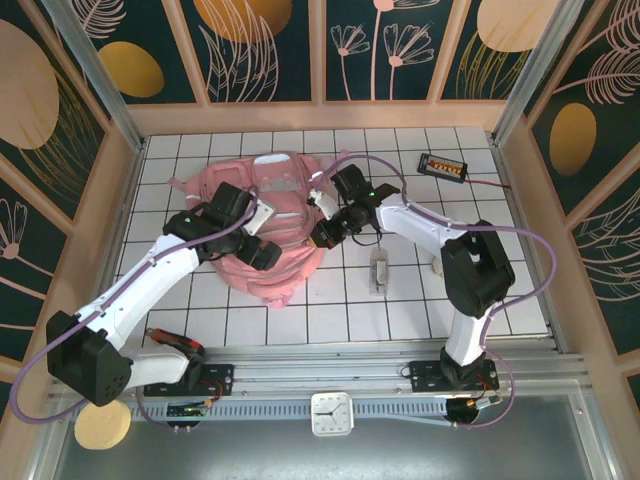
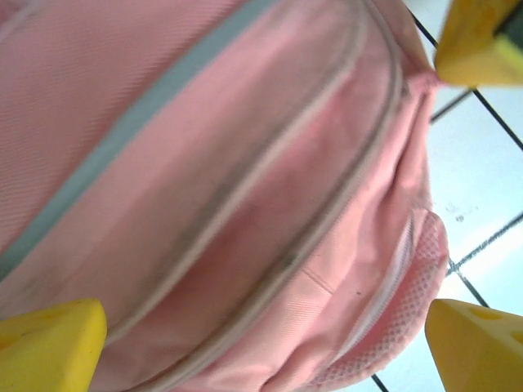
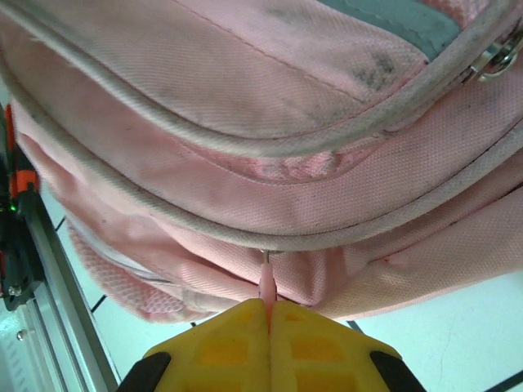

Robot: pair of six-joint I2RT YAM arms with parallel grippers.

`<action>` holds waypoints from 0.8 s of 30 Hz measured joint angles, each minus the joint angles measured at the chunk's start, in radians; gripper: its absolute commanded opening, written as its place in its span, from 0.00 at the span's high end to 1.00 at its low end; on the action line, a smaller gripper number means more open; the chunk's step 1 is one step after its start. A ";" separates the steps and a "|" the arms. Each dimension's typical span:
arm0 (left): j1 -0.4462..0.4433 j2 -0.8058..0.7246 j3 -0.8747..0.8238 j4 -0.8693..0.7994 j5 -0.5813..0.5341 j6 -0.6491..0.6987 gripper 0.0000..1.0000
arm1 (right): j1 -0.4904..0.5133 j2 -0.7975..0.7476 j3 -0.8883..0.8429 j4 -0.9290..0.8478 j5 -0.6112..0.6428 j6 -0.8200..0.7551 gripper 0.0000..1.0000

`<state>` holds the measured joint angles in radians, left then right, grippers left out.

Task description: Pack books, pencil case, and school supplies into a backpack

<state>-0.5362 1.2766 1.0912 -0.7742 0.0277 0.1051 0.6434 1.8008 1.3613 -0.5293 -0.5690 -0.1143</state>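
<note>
Next, my right gripper will drag the small pink zipper pull (image 1: 317, 227) outward along the backpack's grey-piped seam.
The pink backpack (image 1: 275, 205) lies on the left half of the tiled table. My right gripper (image 1: 322, 236) is at its right edge, shut on a small pink zipper pull (image 3: 266, 282) that hangs from a grey-piped seam of the backpack (image 3: 270, 106); the yellow fingers (image 3: 221, 347) meet around it. Hovering over the bag's near left side, my left gripper (image 1: 258, 250) is open, with pink fabric and zipper lines of the backpack (image 2: 245, 196) between its fingers (image 2: 49, 343). A pale narrow packet, the school supplies (image 1: 379, 271), lies on the tiles to the bag's right. Books and pencil case are out of view.
A small black device with orange dots (image 1: 443, 166) sits at the back right with its wire. A red-and-black tool (image 1: 175, 341) lies by the left arm's base. Wooden walls (image 1: 120, 200) enclose the table on three sides.
</note>
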 measured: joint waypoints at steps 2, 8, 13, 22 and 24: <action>-0.029 0.000 -0.021 0.013 -0.023 0.032 0.01 | 0.000 -0.024 0.009 -0.009 0.000 0.002 1.00; -0.100 0.042 -0.047 0.060 -0.150 0.124 0.08 | 0.003 -0.046 0.033 -0.030 0.004 0.009 1.00; -0.112 0.094 -0.057 0.089 -0.230 0.163 0.24 | 0.017 -0.046 0.034 -0.044 0.015 0.017 1.00; -0.115 0.138 -0.078 0.144 -0.298 0.160 1.00 | 0.055 -0.048 0.058 -0.054 0.024 0.039 1.00; -0.115 0.141 -0.082 0.151 -0.299 0.161 1.00 | 0.055 -0.048 0.059 -0.055 0.034 0.038 1.00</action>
<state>-0.6514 1.4178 1.0088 -0.6235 -0.2714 0.2665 0.6983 1.7527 1.4204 -0.5846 -0.5350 -0.0765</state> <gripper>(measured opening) 0.063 0.059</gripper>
